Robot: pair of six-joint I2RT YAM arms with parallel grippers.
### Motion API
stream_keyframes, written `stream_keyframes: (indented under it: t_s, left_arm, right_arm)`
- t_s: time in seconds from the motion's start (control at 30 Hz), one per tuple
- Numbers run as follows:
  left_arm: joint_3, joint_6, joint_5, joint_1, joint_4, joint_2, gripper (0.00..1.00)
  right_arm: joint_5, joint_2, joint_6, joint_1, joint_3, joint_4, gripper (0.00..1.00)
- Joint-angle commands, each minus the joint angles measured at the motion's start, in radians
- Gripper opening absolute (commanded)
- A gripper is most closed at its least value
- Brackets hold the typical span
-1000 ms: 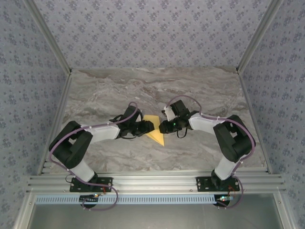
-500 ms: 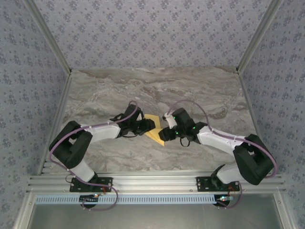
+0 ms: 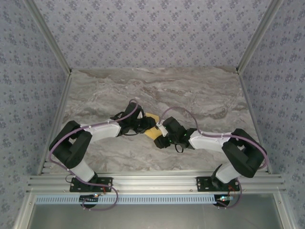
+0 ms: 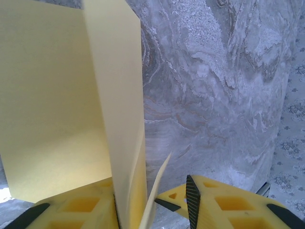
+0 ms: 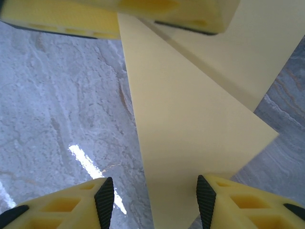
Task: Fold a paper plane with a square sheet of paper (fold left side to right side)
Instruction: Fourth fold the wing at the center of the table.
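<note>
The flap's corner sticks out past the paper's lower layer, so my right gripper will pinch the flap's loose edge (image 5: 247, 158) and lift it upright before it presses the fold.
The square sheet of paper (image 3: 152, 133), mustard-yellow and partly folded, lies at the middle of the table between both grippers. In the left wrist view its layers (image 4: 71, 105) stand up against my left finger, with one loose flap curling into the gap. My left gripper (image 4: 152, 210) is open around these layers; the right pad (image 4: 192, 202) is clear of the paper. My right gripper (image 5: 155, 195) is open, straddling the pointed near end of the paper (image 5: 190, 138). In the top view the left gripper (image 3: 147, 125) and right gripper (image 3: 158, 141) sit close together.
The grey marble table (image 3: 190, 90) stretches behind the grippers, framed by patterned walls. An aluminium rail (image 3: 152, 181) runs along the near edge by the arm bases. The left gripper's yellow fingers (image 5: 62, 21) show just above the paper in the right wrist view.
The right arm moved toward the near side, from the paper's right side to its near end, and its jaws widened. The left gripper stayed almost in place on the paper.
</note>
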Motion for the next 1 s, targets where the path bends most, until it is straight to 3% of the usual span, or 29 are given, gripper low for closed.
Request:
stream_keyframes:
  t_s: [0.0, 0.57, 0.97]
  left_arm:
    - [0.045, -0.01, 0.022, -0.007, -0.025, 0.024, 0.38]
    - [0.057, -0.015, 0.02, -0.003, -0.04, 0.032, 0.39]
    - [0.05, -0.008, 0.017, -0.001, -0.052, 0.015, 0.41]
  right_arm:
    - [0.034, 0.022, -0.019, 0.01, 0.036, 0.015, 0.53]
    - [0.095, 0.064, -0.037, 0.021, 0.062, -0.004, 0.43]
    - [0.065, 0.073, -0.03, 0.022, 0.055, -0.01, 0.2]
